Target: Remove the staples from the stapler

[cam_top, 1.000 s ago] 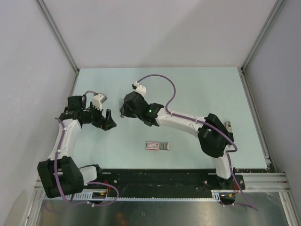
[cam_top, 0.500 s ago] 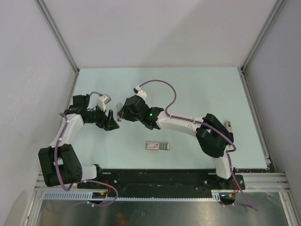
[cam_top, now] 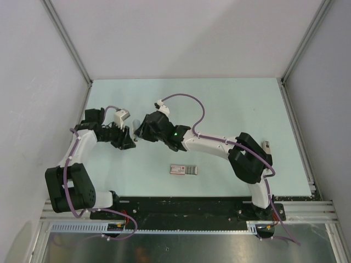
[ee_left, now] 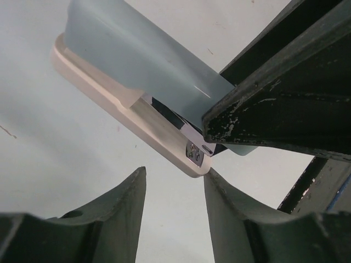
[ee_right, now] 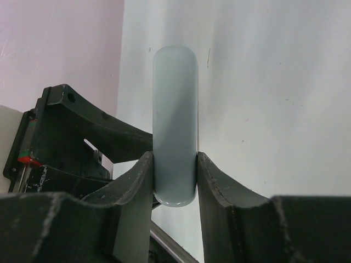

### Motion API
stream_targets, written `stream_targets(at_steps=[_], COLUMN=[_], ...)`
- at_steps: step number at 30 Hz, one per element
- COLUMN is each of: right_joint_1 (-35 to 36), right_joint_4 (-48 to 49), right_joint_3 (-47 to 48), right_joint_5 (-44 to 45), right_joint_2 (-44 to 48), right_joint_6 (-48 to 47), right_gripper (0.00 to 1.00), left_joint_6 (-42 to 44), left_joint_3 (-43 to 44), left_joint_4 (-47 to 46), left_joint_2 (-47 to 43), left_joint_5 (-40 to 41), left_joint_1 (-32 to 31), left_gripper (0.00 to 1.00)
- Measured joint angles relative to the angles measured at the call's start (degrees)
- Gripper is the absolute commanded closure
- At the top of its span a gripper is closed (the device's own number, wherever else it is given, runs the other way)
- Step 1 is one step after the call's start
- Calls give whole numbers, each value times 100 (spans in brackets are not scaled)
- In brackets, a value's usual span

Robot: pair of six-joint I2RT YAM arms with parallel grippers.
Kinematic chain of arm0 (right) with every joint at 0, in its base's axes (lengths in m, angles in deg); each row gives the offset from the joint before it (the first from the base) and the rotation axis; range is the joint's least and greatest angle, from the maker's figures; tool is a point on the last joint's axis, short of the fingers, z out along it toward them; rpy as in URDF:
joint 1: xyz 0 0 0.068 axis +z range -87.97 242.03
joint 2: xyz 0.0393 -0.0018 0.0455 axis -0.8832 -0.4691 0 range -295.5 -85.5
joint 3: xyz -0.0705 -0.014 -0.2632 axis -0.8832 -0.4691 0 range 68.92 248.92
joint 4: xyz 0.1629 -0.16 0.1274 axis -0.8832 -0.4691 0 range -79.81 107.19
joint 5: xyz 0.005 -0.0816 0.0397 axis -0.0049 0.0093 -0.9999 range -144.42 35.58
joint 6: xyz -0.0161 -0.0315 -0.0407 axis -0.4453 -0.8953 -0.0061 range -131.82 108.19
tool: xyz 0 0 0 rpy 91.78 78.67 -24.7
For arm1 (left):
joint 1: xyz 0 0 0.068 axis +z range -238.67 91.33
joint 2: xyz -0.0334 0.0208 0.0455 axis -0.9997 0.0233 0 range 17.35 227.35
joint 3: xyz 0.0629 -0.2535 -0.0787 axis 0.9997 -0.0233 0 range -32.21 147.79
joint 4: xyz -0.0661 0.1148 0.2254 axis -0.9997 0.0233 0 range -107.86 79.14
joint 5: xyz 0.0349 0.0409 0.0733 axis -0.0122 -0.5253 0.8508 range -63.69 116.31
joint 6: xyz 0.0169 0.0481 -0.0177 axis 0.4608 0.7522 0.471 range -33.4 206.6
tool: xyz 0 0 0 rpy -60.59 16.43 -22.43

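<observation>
The stapler's white base tip is beside one finger; next I center my left gripper, close on that tip [ee_left: 192, 164], then pull the base open.
The stapler [ee_right: 174, 109], pale blue on top with a white base [ee_left: 137, 118] and dark metal between, is held off the table by my right gripper [ee_right: 174, 157], which is shut on its sides. In the left wrist view one right finger [ee_left: 274, 104] clamps the stapler's near end. My left gripper [ee_left: 175, 170] is open just below that end. The white tip of the stapler almost touches its right fingertip [ee_left: 211, 178], and nothing lies between the jaws. From above, the left gripper [cam_top: 130, 141] and the right gripper [cam_top: 139, 133] meet nose to nose, with the stapler showing between them.
A flat red-and-white box with a grey end [cam_top: 184, 170] lies on the pale green table [cam_top: 236, 104] near the front edge. Grey walls enclose the table on three sides. The black base rail [cam_top: 192, 205] runs along the near edge.
My left arm has swung right until its gripper meets the right gripper, and its jaws have narrowed. The right arm has shifted slightly left with the stapler still held.
</observation>
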Motion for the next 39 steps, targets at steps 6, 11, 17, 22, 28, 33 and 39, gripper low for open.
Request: stream_targets(at_steps=[6, 11, 17, 22, 28, 33, 39], right_joint_1=[7, 17, 92, 136, 133, 151, 170], right_joint_4=[4, 4, 92, 160, 227, 225, 236], right_joint_3=[0, 0, -2, -22, -98, -142, -203], right_joint_5=[-42, -61, -122, -101, -68, -105, -120], right_joint_2=[0, 0, 0, 0, 2, 11, 50], right_joint_6=[22, 22, 61, 68, 83, 87, 81], right_gripper=[100, 100, 100, 100, 100, 100, 100], left_joint_6=[48, 83, 79, 79, 103, 116, 138], left_joint_3=[11, 11, 11, 7, -72, -81, -85], left_joint_4=[15, 15, 4, 42, 120, 48, 28], left_joint_2=[0, 0, 17, 20, 20, 15, -4], left_joint_5=[74, 96, 46, -61, -236, -236, -219], left_joint_1=[13, 24, 33, 48, 57, 179, 210], left_gripper=[40, 35, 29, 38, 73, 85, 87])
